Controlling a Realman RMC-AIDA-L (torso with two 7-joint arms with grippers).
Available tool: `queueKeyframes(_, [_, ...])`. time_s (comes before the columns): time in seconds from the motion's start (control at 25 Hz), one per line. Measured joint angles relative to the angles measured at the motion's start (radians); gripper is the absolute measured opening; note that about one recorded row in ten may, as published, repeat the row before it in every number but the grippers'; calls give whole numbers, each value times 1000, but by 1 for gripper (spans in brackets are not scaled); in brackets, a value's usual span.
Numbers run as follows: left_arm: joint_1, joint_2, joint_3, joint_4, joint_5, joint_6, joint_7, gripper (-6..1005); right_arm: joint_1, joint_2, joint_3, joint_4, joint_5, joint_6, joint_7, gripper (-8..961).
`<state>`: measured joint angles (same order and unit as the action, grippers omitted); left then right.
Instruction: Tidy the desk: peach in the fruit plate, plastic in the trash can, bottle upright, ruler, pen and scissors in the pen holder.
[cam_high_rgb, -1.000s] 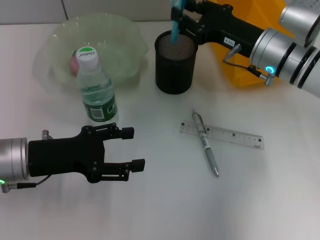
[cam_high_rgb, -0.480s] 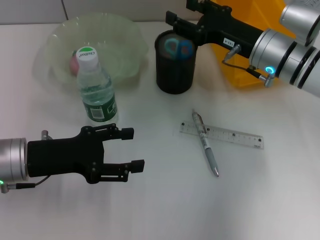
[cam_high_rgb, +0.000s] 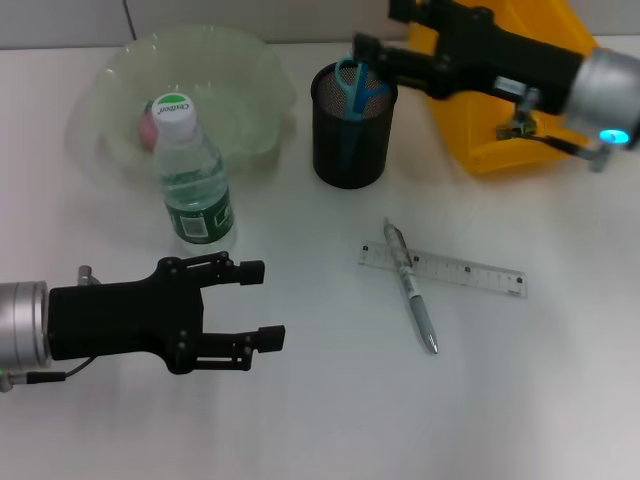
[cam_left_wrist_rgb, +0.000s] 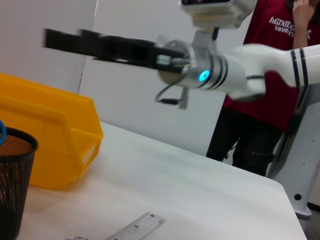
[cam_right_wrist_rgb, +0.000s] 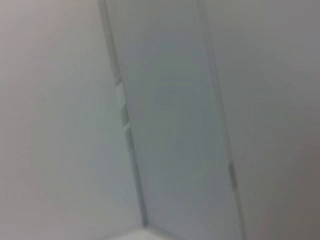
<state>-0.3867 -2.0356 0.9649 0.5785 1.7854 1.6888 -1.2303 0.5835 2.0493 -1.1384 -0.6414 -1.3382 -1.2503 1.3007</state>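
The robot's right gripper will next move to the clear ruler's free part (cam_high_rgb: 465, 272) beside the silver pen and close there.
Blue-handled scissors (cam_high_rgb: 351, 80) stand in the black mesh pen holder (cam_high_rgb: 349, 140). My right gripper (cam_high_rgb: 378, 28) hovers open and empty just behind and to the right of the holder. The clear ruler (cam_high_rgb: 462, 270) lies flat on the desk with the silver pen (cam_high_rgb: 412, 290) across its left end. The bottle (cam_high_rgb: 190, 175) stands upright in front of the translucent fruit plate (cam_high_rgb: 240, 60). The pink peach (cam_high_rgb: 148, 126) lies in the plate, partly hidden by the bottle cap. My left gripper (cam_high_rgb: 260, 305) rests open low over the near left desk. Some plastic is in view.
A yellow bin (cam_high_rgb: 480, 135) stands at the back right under my right arm; the left wrist view shows that bin (cam_left_wrist_rgb: 45, 130) beside the pen holder (cam_left_wrist_rgb: 12, 175). A person in a red shirt (cam_left_wrist_rgb: 280, 60) stands beyond the desk's right side.
The scissors went from my right gripper down into the pen holder. The right gripper let go and drew back to the right. The left arm hardly moved.
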Motion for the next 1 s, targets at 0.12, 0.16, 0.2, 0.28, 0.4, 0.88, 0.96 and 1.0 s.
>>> queueKeyframes(0.12, [1,0,0,1,0,1,0,846,-59,-3,13,-278,-274,-109,212,789])
queueKeyframes(0.16, [2,1,0,0,0,6,0,846,-64,-1,17,-342,-365,-158,266,789])
queueKeyframes(0.2, [3,1,0,0,0,8,0,846,-64,0,24,-407,-454,-209,326,789])
queueKeyframes(0.28, [3,1,0,-1,0,10,0,846,-34,2,30,-550,-673,-349,463,789])
queueKeyframes(0.4, [3,2,-14,-5,1,12,-1,846,-7,9,25,-615,-785,-413,527,788])
queueKeyframes(0.88, [-2,-4,-27,-7,4,22,-1,846,152,31,-155,-492,-1044,-307,680,786])
queueKeyframes(0.96, [-4,-5,-26,-7,6,21,0,846,164,31,-183,-458,-1045,-269,680,786])
queueKeyframes(1.0, [-5,-5,-26,-6,6,20,0,846,170,32,-196,-445,-1046,-249,680,786])
